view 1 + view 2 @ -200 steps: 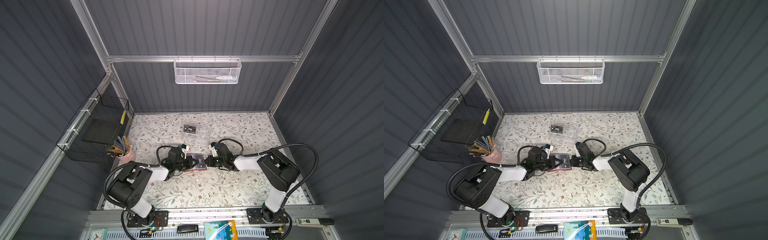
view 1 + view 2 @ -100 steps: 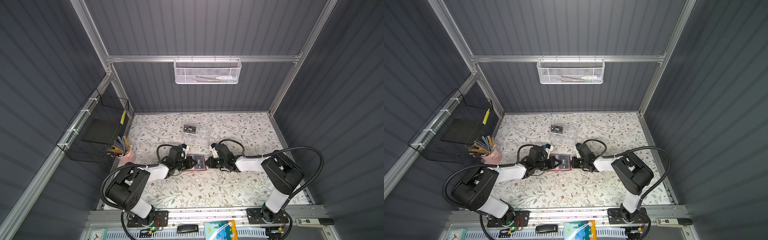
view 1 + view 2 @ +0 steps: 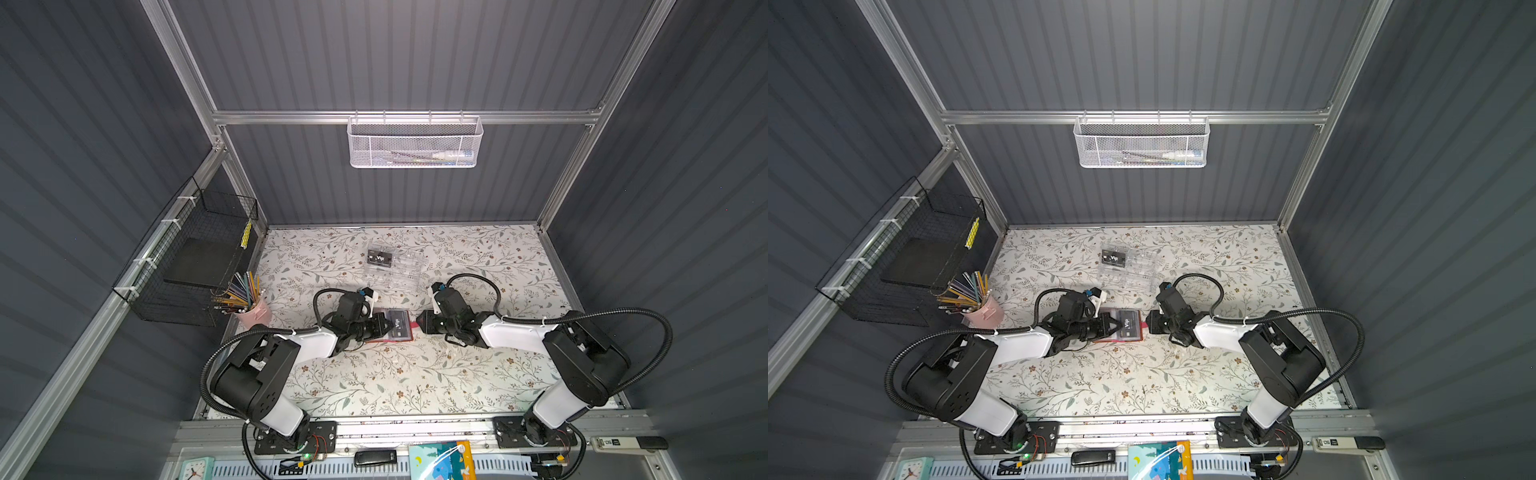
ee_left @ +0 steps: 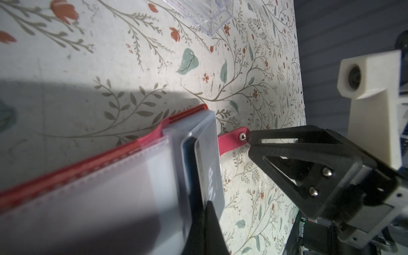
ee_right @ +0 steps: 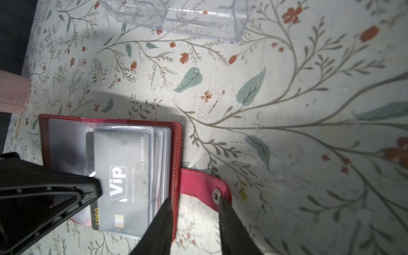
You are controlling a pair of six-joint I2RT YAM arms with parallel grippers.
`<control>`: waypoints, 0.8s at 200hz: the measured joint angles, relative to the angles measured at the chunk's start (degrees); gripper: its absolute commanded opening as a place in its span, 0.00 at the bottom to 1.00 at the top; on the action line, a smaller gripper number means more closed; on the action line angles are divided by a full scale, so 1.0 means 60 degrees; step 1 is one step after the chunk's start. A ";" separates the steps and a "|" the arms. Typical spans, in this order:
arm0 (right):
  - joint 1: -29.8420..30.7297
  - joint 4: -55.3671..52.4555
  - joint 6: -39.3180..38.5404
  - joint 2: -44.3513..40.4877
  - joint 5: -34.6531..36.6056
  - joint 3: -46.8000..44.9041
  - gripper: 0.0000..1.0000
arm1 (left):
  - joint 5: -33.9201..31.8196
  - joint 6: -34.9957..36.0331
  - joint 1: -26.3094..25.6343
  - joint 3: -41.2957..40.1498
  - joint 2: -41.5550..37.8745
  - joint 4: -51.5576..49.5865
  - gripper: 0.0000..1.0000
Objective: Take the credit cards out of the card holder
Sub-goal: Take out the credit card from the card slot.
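My right gripper is to close on the strap tab [image 5: 200,187] before my left gripper pulls, as the Vip card is in its sleeve and the card holder is lying free.
The red card holder [image 5: 176,143] lies open on the floral table, mid-table in both top views [image 3: 390,340] [image 3: 1116,340]. A black "Vip" credit card [image 5: 119,176] shows in its top clear sleeve, with more sleeves stacked under it. My left gripper [image 4: 207,205] comes in from the left and is shut on that card's edge [image 3: 388,326]. My right gripper [image 5: 194,198] is open at the holder's right side [image 3: 419,326]. One finger is over the holder's red edge and the other is by the snap button of the strap tab [image 5: 205,183]. A second Vip card [image 3: 379,257] lies in the clear organizer.
The clear acrylic organizer [image 3: 395,270] stands just behind the holder. A pink cup of pencils [image 3: 249,307] is at the left edge under a black wire basket [image 3: 199,257]. A white mesh basket [image 3: 415,143] hangs on the back wall.
My right gripper's fingers have parted from nearly shut to open beside the strap tab. The left gripper has stayed shut on the card, and the left arm has barely moved, while the right arm has drawn back a little to the right.
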 measured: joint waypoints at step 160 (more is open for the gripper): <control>0.0197 0.0084 0.0157 0.0962 0.0149 0.0521 0.19 | 0.0051 0.0069 0.0062 0.0007 0.0004 -0.0011 0.00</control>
